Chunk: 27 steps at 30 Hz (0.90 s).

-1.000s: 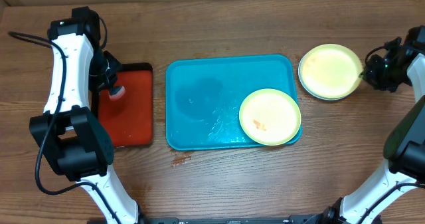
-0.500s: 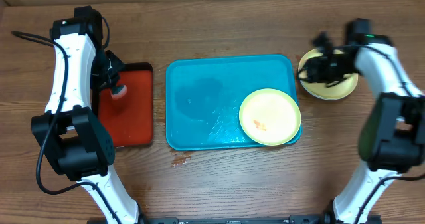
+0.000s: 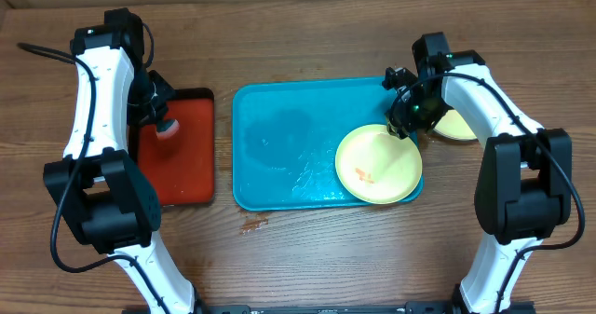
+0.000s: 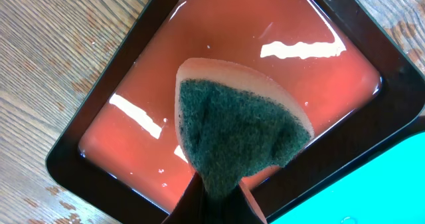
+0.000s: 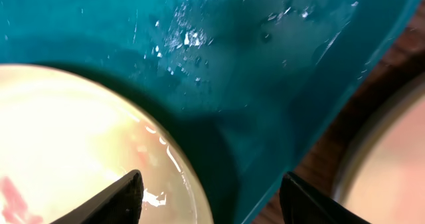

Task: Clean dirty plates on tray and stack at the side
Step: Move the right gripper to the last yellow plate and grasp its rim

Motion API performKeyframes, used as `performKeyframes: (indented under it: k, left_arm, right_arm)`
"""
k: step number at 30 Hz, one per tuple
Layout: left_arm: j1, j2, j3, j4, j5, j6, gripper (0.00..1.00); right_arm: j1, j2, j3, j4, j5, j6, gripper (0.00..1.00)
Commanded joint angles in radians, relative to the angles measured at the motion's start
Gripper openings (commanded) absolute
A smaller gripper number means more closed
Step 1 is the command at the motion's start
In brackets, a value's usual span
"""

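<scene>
The smeared plate is in the corner of the turquoise tray, far from the sponge, so next my right gripper pinches the plate's edge (image 3: 412,147) and moves it to the middle.
A pale yellow-green plate (image 3: 377,165) with orange smears lies in the right part of the turquoise tray (image 3: 279,137); it also shows in the right wrist view (image 5: 73,151). A stack of plates (image 3: 458,126) with a yellow-green one on top sits on the table right of the tray, partly hidden by my right arm. My right gripper (image 3: 402,126) is open over the tray's right rim (image 5: 319,117), at the plate's upper right edge. My left gripper (image 3: 160,118) is shut on a green-faced sponge (image 4: 232,134) above the red tray (image 4: 219,51).
The red tray with black rim (image 3: 182,151) holds shiny liquid and sits left of the turquoise tray. Water droplets lie on the turquoise tray's floor (image 5: 186,38). A small smear (image 3: 253,225) marks the wooden table in front of the tray.
My right arm has swung left from the stacked plates to the tray's right rim, beside the dirty plate. My left arm with the sponge has stayed over the red tray.
</scene>
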Motion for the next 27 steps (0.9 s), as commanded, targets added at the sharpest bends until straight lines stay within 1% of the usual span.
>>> performKeyframes:
  k: [1, 4, 7, 11, 14, 15, 17, 18, 19, 21, 22, 23, 24, 27]
  left_arm:
    - [-0.006, -0.01, -0.003, 0.005, 0.005, 0.02, 0.04]
    - [-0.007, -0.01, -0.003, 0.005, 0.005, 0.02, 0.04]
    - [-0.007, -0.01, -0.003, 0.005, 0.005, 0.02, 0.04]
    - [-0.007, -0.01, -0.003, 0.004, 0.01, 0.02, 0.04]
    - [-0.007, -0.01, -0.003, 0.005, 0.013, 0.02, 0.04]
    - [-0.007, -0.01, -0.003, 0.005, 0.013, 0.02, 0.04]
    - [-0.008, -0.01, -0.003, 0.005, 0.013, 0.019, 0.04]
    - [-0.008, -0.01, -0.003, 0.005, 0.013, 0.019, 0.04]
    - [-0.008, -0.01, -0.003, 0.006, 0.021, 0.019, 0.04]
    - [-0.008, -0.01, -0.003, 0.01, 0.045, 0.02, 0.04]
    - [-0.008, -0.01, -0.003, 0.013, 0.062, 0.02, 0.04]
    - [-0.008, -0.01, -0.003, 0.016, 0.076, 0.021, 0.04]
    - [-0.008, -0.01, -0.003, 0.019, 0.092, 0.027, 0.04]
    - [-0.017, -0.01, -0.003, 0.024, 0.135, 0.061, 0.04]
  right_arm:
    - [-0.003, -0.024, -0.028, 0.003, -0.033, -0.022, 0.67]
    - [-0.003, -0.024, -0.039, 0.005, -0.055, -0.022, 0.66]
    - [-0.003, -0.024, -0.043, 0.009, -0.057, -0.023, 0.63]
    - [-0.003, -0.024, -0.054, 0.01, -0.057, -0.022, 0.62]
    - [-0.003, -0.016, -0.087, 0.037, -0.057, -0.021, 0.58]
    - [-0.003, -0.014, -0.097, 0.045, -0.058, -0.021, 0.61]
    - [-0.003, -0.013, -0.111, 0.05, -0.063, -0.016, 0.61]
    - [-0.003, -0.013, -0.113, 0.053, -0.079, 0.0, 0.54]
    - [-0.003, -0.013, -0.113, 0.062, -0.085, 0.024, 0.41]
    - [-0.003, -0.013, -0.113, 0.083, -0.085, 0.079, 0.27]
    - [-0.003, -0.013, -0.113, 0.096, -0.088, 0.109, 0.18]
    - [-0.003, -0.013, -0.113, 0.105, -0.093, 0.132, 0.13]
    - [-0.003, -0.013, -0.113, 0.113, -0.104, 0.156, 0.09]
    - [-0.003, -0.013, -0.113, 0.124, -0.138, 0.214, 0.04]
